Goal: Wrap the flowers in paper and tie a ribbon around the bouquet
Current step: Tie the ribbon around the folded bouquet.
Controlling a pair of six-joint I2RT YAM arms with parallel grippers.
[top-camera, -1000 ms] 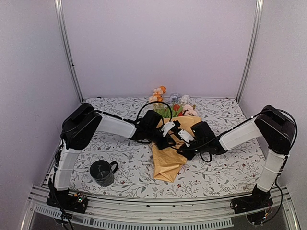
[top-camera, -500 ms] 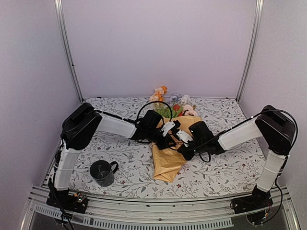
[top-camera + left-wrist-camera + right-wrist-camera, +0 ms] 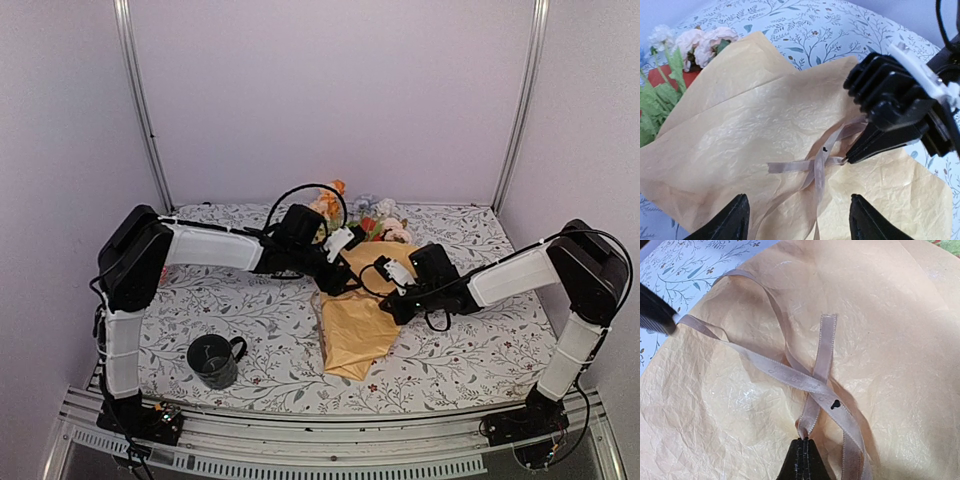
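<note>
The tan ribbon's long loose end at the paper's side edge (image 3: 316, 306), away from my right gripper, should be grasped by my left gripper next.
The bouquet (image 3: 355, 325) lies mid-table, its mustard-yellow paper (image 3: 740, 125) wrapped round the flowers (image 3: 362, 218), whose pink heads and green leaves (image 3: 670, 80) show at the wide end. A tan ribbon (image 3: 816, 165) crosses itself on the paper (image 3: 890, 340). My right gripper (image 3: 804, 442) is shut on a loop of the ribbon (image 3: 812, 382) just below the crossing. My left gripper (image 3: 799, 200) hangs open over the crossing, its fingers either side of the ribbon and gripping nothing. In the top view the left gripper (image 3: 345, 280) and the right gripper (image 3: 388, 300) are apart over the bouquet, with paper showing between them.
A dark mug (image 3: 212, 360) stands near the front left on the leafy tablecloth (image 3: 480, 345). White walls and metal posts close in the back and sides. Black cables loop above both wrists.
The left gripper has opened, let go of the ribbon and drawn back toward the flowers, its arm swinging left. The right gripper has shut on the ribbon.
</note>
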